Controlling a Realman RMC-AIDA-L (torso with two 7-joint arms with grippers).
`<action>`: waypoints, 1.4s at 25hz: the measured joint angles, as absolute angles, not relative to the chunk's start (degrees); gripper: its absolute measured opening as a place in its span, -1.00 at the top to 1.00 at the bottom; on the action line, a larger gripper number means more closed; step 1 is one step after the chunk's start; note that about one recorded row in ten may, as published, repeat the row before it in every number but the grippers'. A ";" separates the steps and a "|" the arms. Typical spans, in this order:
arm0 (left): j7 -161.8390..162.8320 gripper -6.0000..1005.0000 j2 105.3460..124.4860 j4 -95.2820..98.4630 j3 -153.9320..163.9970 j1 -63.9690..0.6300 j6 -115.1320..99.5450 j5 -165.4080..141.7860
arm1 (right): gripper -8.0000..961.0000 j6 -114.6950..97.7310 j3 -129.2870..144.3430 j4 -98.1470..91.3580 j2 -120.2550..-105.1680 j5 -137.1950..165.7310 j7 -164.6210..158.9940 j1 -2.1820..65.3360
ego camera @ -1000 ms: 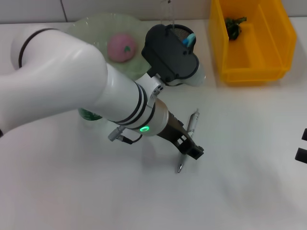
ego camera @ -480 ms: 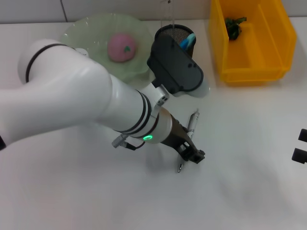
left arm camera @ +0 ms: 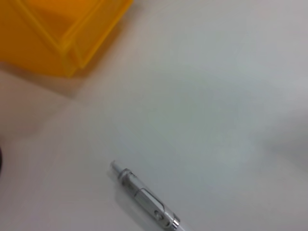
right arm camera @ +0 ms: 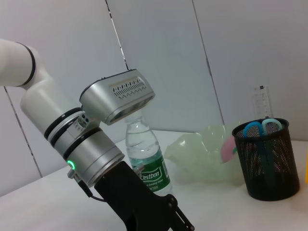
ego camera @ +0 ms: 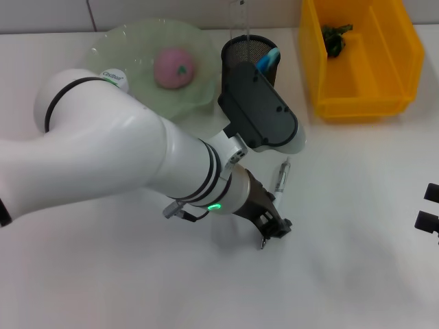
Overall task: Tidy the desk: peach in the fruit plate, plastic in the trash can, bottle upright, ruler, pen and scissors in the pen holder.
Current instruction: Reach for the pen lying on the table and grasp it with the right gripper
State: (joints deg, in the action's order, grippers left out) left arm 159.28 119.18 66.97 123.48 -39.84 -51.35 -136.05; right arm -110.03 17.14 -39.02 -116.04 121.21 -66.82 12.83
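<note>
The fingers of my left gripper are closing too close to the pen's writing tip, so the pen [ego camera: 278, 197] will turn on the table and stay lying there.
A silver pen [ego camera: 280, 176] lies on the white table, and it also shows in the left wrist view [left arm camera: 144, 200]. My left gripper [ego camera: 274, 226] is low over the pen's lower half and hides its middle. A pink peach [ego camera: 174, 67] sits in the green fruit plate [ego camera: 140, 41]. The black mesh pen holder [ego camera: 241, 53] holds blue-handled scissors [ego camera: 271, 58] and a clear ruler [ego camera: 241, 17]. The bottle [right arm camera: 148, 161] stands upright behind my left arm. Dark green plastic [ego camera: 334, 38] lies in the yellow bin [ego camera: 384, 103]. My right gripper [ego camera: 430, 207] is open at the right edge.
My bulky left arm [ego camera: 123, 171] covers the middle of the table and most of the bottle; only its cap [ego camera: 113, 77] shows. The yellow bin's corner [left arm camera: 57, 38] lies near the pen. The pen holder [right arm camera: 267, 161] stands beside the plate [right arm camera: 204, 154].
My left arm has swung right and down, bringing the gripper lower over the pen. The pen has shifted slightly to the right. The right gripper has moved slightly to the left.
</note>
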 joint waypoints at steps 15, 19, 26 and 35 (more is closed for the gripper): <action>159.43 0.66 119.18 68.61 124.01 -38.09 -49.89 -140.51 | -0.23 -110.03 16.73 -38.94 -116.12 121.20 -66.83 12.74; 159.23 0.81 119.17 69.30 123.83 -37.64 -49.87 -141.65 | -0.23 -110.07 16.64 -38.93 -116.10 121.04 -66.83 12.74; 159.27 0.93 119.13 72.94 121.10 -37.40 -54.16 -142.94 | -0.23 -110.12 16.61 -38.93 -116.01 120.85 -67.15 12.79; 163.20 0.67 119.18 73.39 115.78 -42.55 -64.74 -142.45 | -0.23 -110.06 16.55 -38.93 -116.01 120.84 -67.24 12.83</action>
State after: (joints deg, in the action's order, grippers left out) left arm 163.20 119.18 73.39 115.78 -42.55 -64.74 -142.45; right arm -110.06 16.56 -38.93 -116.01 120.84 -67.24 12.83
